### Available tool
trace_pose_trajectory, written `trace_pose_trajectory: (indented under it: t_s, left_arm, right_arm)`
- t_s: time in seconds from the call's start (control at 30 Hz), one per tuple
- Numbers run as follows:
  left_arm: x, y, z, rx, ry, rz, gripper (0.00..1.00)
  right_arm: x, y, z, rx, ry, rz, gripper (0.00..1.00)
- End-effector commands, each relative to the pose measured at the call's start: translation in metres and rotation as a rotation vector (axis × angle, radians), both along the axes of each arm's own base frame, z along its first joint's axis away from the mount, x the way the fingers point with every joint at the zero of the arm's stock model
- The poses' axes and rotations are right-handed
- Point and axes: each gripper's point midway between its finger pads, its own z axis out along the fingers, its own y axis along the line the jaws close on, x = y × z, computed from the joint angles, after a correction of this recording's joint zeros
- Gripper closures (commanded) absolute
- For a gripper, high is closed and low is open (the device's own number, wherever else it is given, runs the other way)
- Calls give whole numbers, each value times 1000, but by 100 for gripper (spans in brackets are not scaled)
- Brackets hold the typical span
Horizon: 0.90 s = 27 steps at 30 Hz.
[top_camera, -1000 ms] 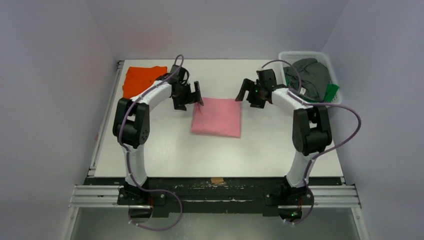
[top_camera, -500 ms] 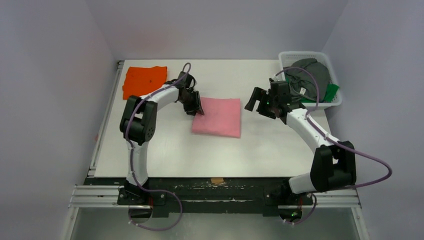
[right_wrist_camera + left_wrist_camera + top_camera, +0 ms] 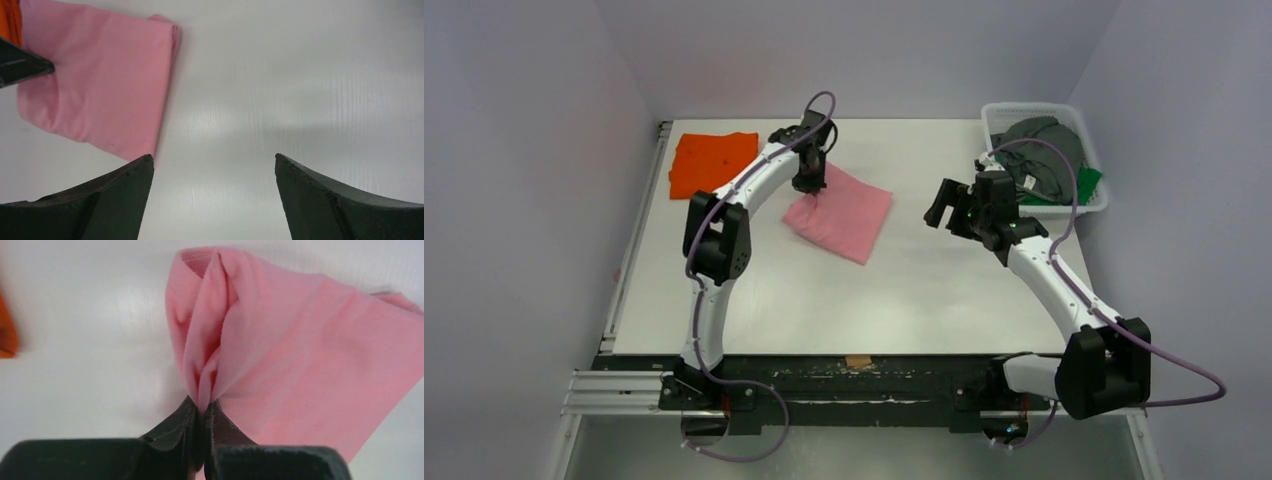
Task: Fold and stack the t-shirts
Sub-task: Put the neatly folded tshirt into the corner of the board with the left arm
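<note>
Next, I release the light pink t-shirt from my left gripper squarely on top of the folded bright orange t-shirt (image 3: 718, 161).
A folded light pink t-shirt (image 3: 842, 212) lies mid-table, turned at an angle. My left gripper (image 3: 812, 186) is shut on the middle of its left edge, and the cloth (image 3: 280, 350) bunches into a ridge between the closed jaws of that gripper (image 3: 202, 407). A folded bright orange t-shirt (image 3: 712, 161) lies flat at the far left. My right gripper (image 3: 944, 208) hovers open over bare table to the right of the pink shirt (image 3: 95, 80), nothing between the tips of this gripper (image 3: 214, 159). Dark grey and green t-shirts (image 3: 1044, 160) sit heaped in the basket.
A white mesh basket (image 3: 1086, 208) stands at the table's far right corner. The table's left edge has a metal rail (image 3: 629, 250). Grey walls close in on three sides.
My left gripper closed on the pink shirt's left edge and pulled it back, rotating the shirt. The right arm drew back toward the right and nearer, still open.
</note>
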Motion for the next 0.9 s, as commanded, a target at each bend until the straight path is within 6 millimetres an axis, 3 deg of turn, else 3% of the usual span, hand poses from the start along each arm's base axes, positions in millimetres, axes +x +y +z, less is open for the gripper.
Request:
trace_pose_trajectory:
  t_s: [0.0, 0.2, 0.4, 0.63, 0.87]
  left_arm:
    - [44, 64, 43, 374, -181, -21, 100]
    - [85, 106, 73, 441, -276, -4, 100]
    - [108, 149, 116, 512, -372, 32, 100]
    - [112, 184, 173, 461, -466, 94, 100]
    - [98, 202, 219, 418, -527, 108, 100]
  right_arm:
    - [6, -19, 13, -69, -81, -69, 10]
    - [6, -30, 16, -98, -114, -115, 9]
    - [8, -33, 16, -110, -126, -129, 10]
    - [10, -34, 12, -119, -113, -132, 9]
    - [10, -34, 10, -121, -106, -137, 10]
